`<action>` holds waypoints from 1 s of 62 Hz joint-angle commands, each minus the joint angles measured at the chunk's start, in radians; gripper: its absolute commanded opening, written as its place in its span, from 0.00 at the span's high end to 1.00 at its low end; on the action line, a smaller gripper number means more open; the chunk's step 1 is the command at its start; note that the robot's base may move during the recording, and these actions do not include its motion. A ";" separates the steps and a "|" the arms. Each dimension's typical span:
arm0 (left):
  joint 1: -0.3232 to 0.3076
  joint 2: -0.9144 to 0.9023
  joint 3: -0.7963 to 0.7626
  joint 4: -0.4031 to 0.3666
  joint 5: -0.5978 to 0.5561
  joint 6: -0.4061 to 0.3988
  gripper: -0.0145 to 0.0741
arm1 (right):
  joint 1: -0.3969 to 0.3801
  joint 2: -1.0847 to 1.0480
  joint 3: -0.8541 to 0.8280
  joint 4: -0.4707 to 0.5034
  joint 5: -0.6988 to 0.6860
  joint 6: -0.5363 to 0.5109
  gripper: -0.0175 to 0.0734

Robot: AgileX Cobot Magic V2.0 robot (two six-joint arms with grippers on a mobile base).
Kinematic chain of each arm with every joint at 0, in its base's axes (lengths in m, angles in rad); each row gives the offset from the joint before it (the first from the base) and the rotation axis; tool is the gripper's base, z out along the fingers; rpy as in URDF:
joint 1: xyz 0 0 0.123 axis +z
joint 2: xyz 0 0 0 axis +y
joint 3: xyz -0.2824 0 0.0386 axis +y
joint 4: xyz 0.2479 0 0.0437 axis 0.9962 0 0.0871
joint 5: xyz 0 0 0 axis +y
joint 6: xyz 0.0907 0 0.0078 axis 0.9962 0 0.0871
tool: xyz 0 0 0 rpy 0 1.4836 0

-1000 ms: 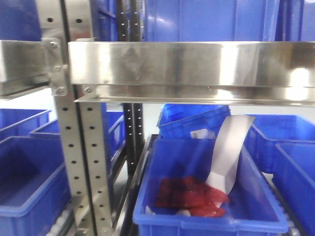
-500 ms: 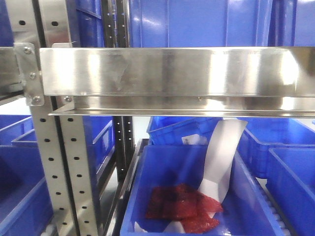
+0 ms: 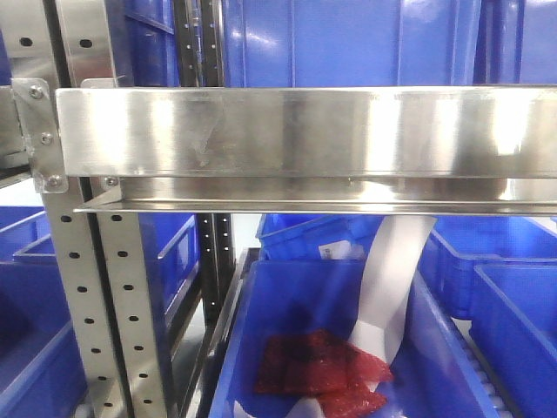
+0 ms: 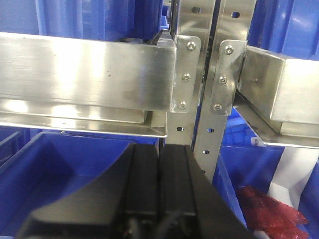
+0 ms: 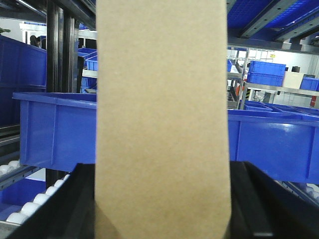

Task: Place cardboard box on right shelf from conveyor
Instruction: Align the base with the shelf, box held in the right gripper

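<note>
Next, I release the cardboard box with my right gripper just behind the steel rail (image 3: 403,69), before the tall blue bin.
In the right wrist view the tan cardboard box (image 5: 162,99) stands upright and fills the middle of the picture. My right gripper (image 5: 162,169) is shut on its lower part, one black finger against each side. The right shelf (image 3: 305,131) spans the front view as a shiny steel rail at upper mid height, and no gripper shows in that view. My left gripper (image 4: 159,149) is shut with nothing in it, pointing at the perforated uprights (image 4: 207,139) between two shelf rails. White conveyor rollers show at the lower left of the right wrist view.
Below the shelf stands a blue bin (image 3: 261,331) holding red packets (image 3: 318,370) and a white strip (image 3: 392,279), with other blue bins either side. More blue bins (image 5: 55,129) stand behind the box, and white rollers (image 5: 30,201) run at the lower left.
In the front view the shelf rail and uprights have slid left and slightly down, and the bin with red packets has also shifted left.
</note>
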 commanded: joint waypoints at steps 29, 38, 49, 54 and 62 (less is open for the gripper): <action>0.002 -0.008 0.010 0.001 -0.085 -0.005 0.97 | 0.000 0.315 -0.371 -0.031 0.071 -0.101 0.75; 0.002 -0.008 0.010 0.001 -0.085 -0.005 0.97 | 0.013 0.525 -0.491 -0.036 0.079 -0.314 0.75; 0.002 -0.008 0.010 0.001 -0.085 -0.005 0.97 | 0.092 0.733 -0.611 -0.036 0.109 -0.554 0.75; 0.002 -0.008 0.010 0.001 -0.085 -0.005 0.97 | 0.146 0.821 -0.651 -0.036 0.136 -0.666 0.75; 0.002 -0.008 0.010 0.001 -0.085 -0.005 0.97 | 0.216 0.947 -0.691 -0.038 0.166 -0.857 0.75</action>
